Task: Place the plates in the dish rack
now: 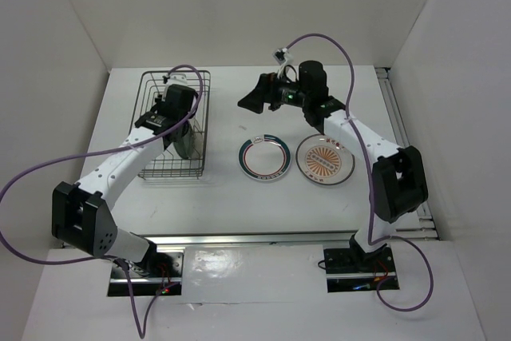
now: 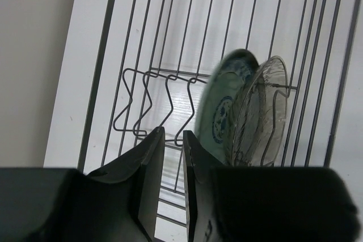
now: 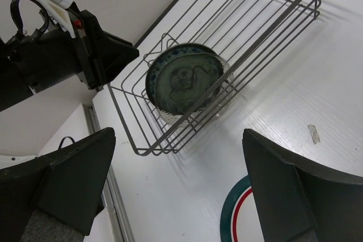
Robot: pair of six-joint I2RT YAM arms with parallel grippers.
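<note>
Next, I close my right gripper on the near-side rim (image 1: 285,171) of the white plate with the green-red ring, next to the orange sunburst plate.
The dish rack (image 1: 152,167) stands at the left. The small teal-patterned plate (image 2: 218,111) and the small clear glass plate (image 2: 262,111) stand upright side by side between its tines. My left gripper (image 2: 174,134) is inside the rack just left of the teal plate, its jaws a narrow gap apart with nothing between them. The white plate with the green-red ring (image 1: 264,157) and the orange sunburst plate (image 1: 325,159) lie flat on the table. My right gripper (image 1: 254,100) hovers behind the ring plate, wide open and empty.
The right wrist view shows the rack (image 3: 272,21) with the teal plate (image 3: 184,77), the left gripper (image 3: 110,55) beside it, and the ring plate's rim (image 3: 229,222). White walls enclose the table. Empty tines (image 2: 142,94) stand left of the plates.
</note>
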